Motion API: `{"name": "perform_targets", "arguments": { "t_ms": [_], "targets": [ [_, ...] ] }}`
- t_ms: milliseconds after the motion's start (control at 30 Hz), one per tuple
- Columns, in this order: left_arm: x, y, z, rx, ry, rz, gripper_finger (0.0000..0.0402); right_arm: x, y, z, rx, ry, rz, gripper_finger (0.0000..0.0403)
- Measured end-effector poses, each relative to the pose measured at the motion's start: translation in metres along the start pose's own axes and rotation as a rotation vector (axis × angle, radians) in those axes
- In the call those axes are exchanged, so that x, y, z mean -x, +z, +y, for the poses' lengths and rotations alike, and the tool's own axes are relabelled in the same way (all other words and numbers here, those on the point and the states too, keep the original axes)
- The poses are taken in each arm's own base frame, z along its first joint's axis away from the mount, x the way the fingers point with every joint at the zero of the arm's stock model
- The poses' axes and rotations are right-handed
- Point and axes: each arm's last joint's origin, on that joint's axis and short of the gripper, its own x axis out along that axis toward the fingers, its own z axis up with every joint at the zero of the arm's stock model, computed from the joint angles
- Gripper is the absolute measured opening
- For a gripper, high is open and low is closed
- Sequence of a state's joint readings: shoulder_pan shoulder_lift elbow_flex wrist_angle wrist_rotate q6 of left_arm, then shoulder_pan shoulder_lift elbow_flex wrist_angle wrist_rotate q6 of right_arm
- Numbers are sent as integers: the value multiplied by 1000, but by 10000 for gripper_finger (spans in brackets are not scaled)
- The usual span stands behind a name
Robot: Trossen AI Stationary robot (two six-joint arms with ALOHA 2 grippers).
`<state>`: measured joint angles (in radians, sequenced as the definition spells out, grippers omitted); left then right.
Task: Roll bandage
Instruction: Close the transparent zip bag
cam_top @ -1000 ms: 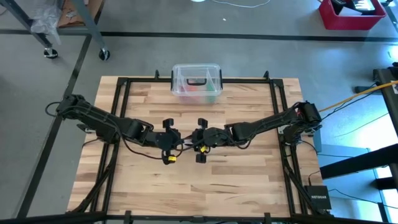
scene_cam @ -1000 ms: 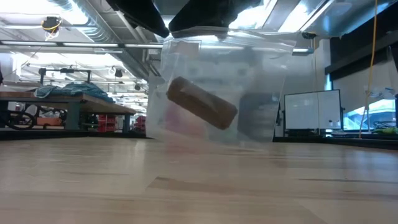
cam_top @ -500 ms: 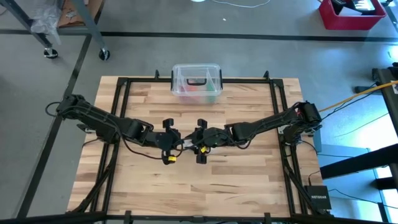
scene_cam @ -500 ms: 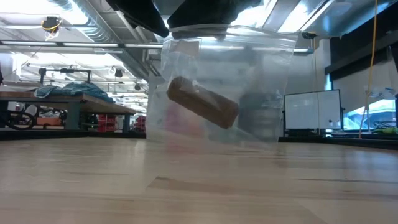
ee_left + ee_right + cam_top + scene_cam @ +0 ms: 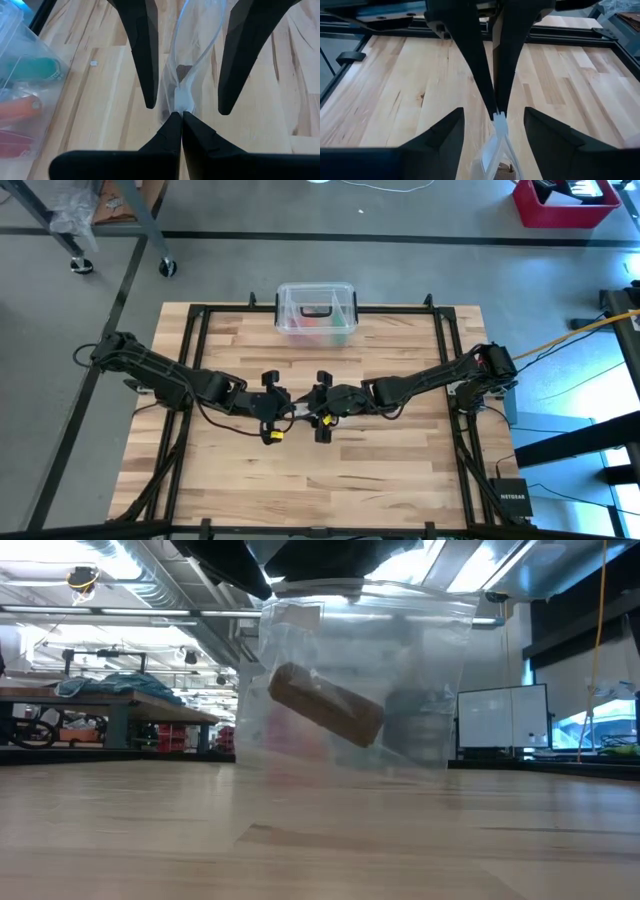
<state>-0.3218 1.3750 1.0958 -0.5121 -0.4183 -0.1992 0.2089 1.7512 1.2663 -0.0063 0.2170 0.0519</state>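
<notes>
Next, I pinch the bag's top edge [image 5: 500, 128] close by with my right gripper, as the bag's opening gapes beside my left gripper, and then slide along to press it shut.
A clear plastic bag [image 5: 350, 690] hangs at the table's middle. The bandage, a small brown roll [image 5: 325, 705], lies tilted inside it. The roll also shows through the plastic in the left wrist view [image 5: 184, 71]. My left gripper [image 5: 180, 116] is shut on the bag's top. My right gripper [image 5: 493, 112] is open, one finger on each side of the bag's top, touching nothing I can see. In the high view both grippers meet tip to tip, left [image 5: 296, 413] and right [image 5: 308, 412]. My left gripper pinches the bag's top edge [image 5: 181, 97] between its two fingertips, coming from the table's left and slanting down. The bag hangs below the fingers with the roll in its lower part. In the low view its bottom [image 5: 350, 768] seems to hang clear of the table.
A clear plastic box with a black handle [image 5: 316, 313] stands at the table's far edge, with coloured items inside; it also shows in the left wrist view [image 5: 20, 95]. Bare wooden tabletop [image 5: 330, 480] lies near and to both sides of the grippers.
</notes>
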Motion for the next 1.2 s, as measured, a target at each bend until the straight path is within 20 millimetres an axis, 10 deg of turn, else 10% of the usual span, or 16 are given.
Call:
{"name": "perform_targets", "arguments": {
  "t_ms": [700, 1200],
  "targets": [
    [0, 0, 0, -3, -1, 1, 0, -5, -5, 6, 13, -25, 13, 203],
    [0, 0, 0, -3, 0, 2, 0, -5, -5, 5, 71, -41, 13, 40]
  ]
}}
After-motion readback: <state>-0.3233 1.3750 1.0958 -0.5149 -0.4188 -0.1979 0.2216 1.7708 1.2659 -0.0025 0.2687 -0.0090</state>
